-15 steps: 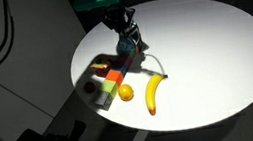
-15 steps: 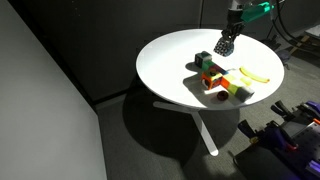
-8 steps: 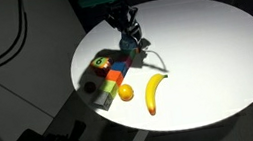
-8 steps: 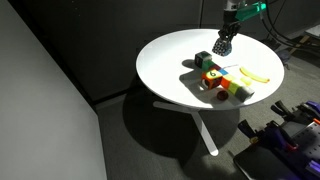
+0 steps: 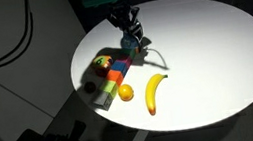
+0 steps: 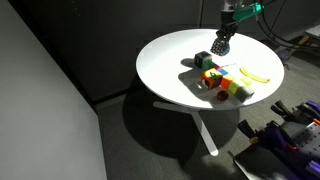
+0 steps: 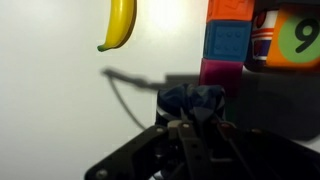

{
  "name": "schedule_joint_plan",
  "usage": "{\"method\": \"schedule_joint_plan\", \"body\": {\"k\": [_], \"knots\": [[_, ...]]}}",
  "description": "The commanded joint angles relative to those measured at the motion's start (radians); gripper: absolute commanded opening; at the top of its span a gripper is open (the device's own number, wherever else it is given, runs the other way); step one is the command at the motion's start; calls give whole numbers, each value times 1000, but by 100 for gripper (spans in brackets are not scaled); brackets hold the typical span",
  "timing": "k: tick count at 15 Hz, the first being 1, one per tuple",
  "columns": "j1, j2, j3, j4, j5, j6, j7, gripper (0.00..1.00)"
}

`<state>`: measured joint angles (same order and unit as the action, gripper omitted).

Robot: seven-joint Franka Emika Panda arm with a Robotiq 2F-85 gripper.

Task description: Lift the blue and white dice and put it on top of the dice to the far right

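I should set the blue and white dice with my gripper on the end dice of the row (image 5: 131,37) just past the green cube.
My gripper (image 5: 129,40) is shut on the blue and white dice (image 5: 130,50) and holds it a little above the round white table (image 5: 203,39). In the wrist view the dice (image 7: 192,99) sits between my dark fingers (image 7: 198,120), its blue and white colours showing. It hangs just short of the near end of a row of cubes: a magenta cube (image 7: 218,72), a blue cube (image 7: 226,42) and an orange cube (image 7: 230,8). In an exterior view my gripper (image 6: 221,44) hangs over the table's far side, and the dice shows below it.
A yellow-orange cube marked 9 (image 7: 290,40) lies beside the row. A banana (image 5: 152,93) and an orange fruit (image 5: 127,93) lie near the cubes (image 5: 111,81). A dark cube (image 6: 203,59) stands at one end of the row. The thin shadow of my gripper's cable (image 7: 130,85) falls on the table.
My gripper has sunk slightly with the dice in it and drifted a little away from the cubes. The other things have not moved.
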<state>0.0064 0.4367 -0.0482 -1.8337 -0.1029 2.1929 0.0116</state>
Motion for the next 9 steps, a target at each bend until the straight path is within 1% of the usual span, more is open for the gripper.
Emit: {"method": "schedule_joint_plan", "body": {"k": [1, 4, 5, 9], "knots": [[-4, 0, 5, 2, -2, -2, 2, 16], [-4, 0, 5, 2, -2, -2, 2, 16], [-4, 0, 5, 2, -2, -2, 2, 6], [1, 5, 6, 9, -8, 6, 6, 6]]}}
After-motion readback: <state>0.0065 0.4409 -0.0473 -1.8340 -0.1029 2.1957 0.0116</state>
